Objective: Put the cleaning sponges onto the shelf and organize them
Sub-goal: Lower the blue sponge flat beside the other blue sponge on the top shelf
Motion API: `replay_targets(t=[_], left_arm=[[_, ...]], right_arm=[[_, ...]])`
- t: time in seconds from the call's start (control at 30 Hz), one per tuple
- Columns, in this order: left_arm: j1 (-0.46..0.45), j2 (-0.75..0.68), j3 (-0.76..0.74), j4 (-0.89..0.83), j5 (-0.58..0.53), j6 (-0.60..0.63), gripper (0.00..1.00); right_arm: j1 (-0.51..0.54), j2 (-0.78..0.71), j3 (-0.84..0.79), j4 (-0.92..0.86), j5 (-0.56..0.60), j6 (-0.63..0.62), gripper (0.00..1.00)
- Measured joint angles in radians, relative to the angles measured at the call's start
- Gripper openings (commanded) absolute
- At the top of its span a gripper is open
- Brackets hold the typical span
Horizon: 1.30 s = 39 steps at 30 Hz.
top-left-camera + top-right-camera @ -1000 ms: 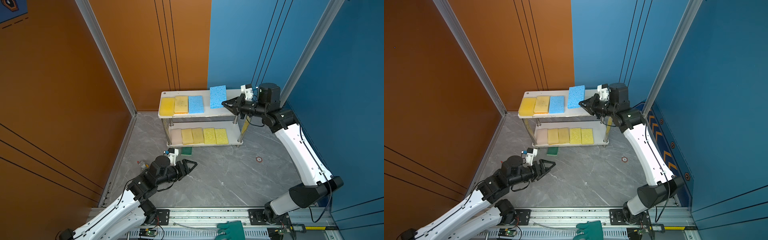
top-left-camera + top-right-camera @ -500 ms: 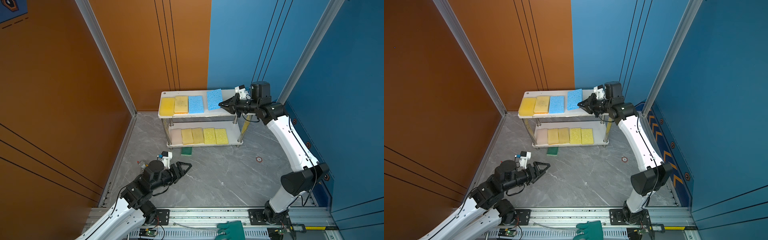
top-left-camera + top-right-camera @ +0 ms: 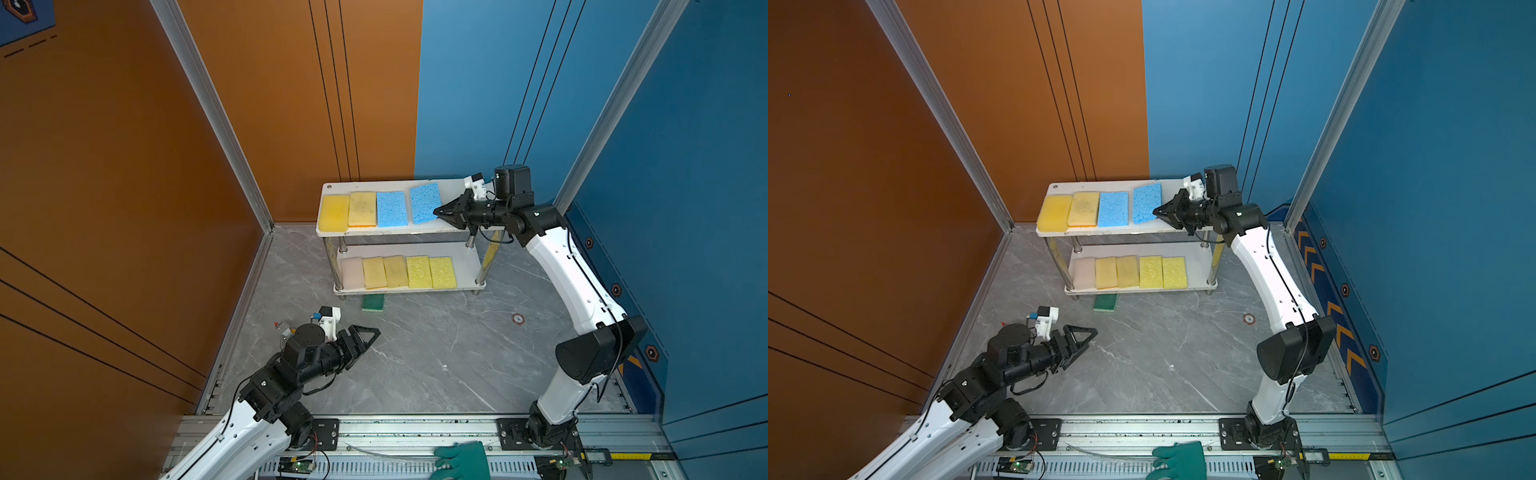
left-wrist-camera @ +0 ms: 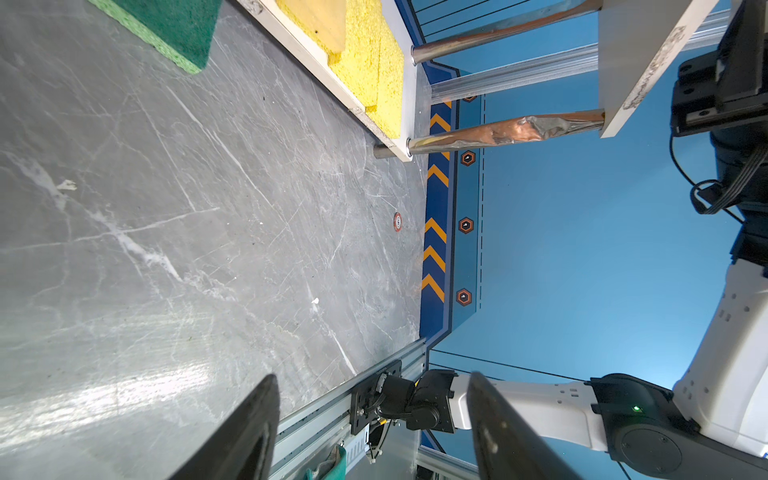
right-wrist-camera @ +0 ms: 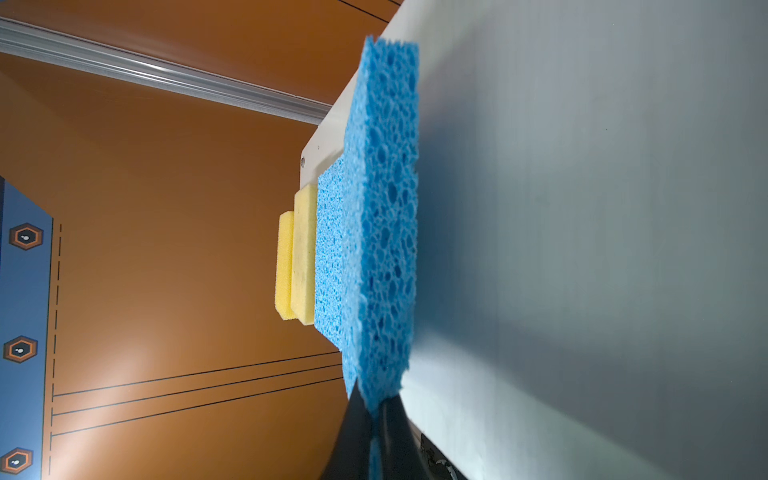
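Observation:
The robot's right gripper needs to release the second light blue sponge, now held low over the top board, on the top board, snug (image 3: 422, 207) (image 5: 372, 232) against the first light blue sponge.
The shelf (image 3: 374, 186) (image 3: 1100, 186) stands at the back wall. Its top board carries two yellow sponges (image 3: 333, 212) and a light blue one (image 3: 391, 208). My right gripper (image 3: 437, 212) (image 3: 1156, 212) (image 5: 376, 409) is shut on the corner of a second light blue sponge (image 3: 424, 203) (image 3: 1147, 203) (image 5: 382, 216), held low over the top board to the right of the others. The lower board holds a pink-beige sponge (image 3: 352, 272) and several yellow ones (image 3: 409, 271). A dark green sponge (image 3: 373, 303) (image 3: 1105, 303) (image 4: 174, 29) lies on the floor before the shelf. My left gripper (image 3: 372, 333) (image 3: 1090, 332) (image 4: 372, 378) hangs open and empty, nearer than it.
A teal-green glove (image 3: 463, 461) lies on the metal rail (image 3: 415, 428) at the front edge. A small round marker (image 3: 518, 318) sits on the grey floor to the right. Orange and blue walls close in the cell on three sides.
The right gripper has brought the blue sponge down and to the left, from raised above the shelf to low over the top board. The left arm shifted only slightly, its gripper still open.

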Motion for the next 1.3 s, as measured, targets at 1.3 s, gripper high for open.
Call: replay_targets(t=[1.3], left_arm=[[0.033,-0.074,-0.04,-0.014,0.0,-0.054,0.72]], right_arm=[[0.017,0.037,0.018,0.0,0.0,0.0,0.1]])
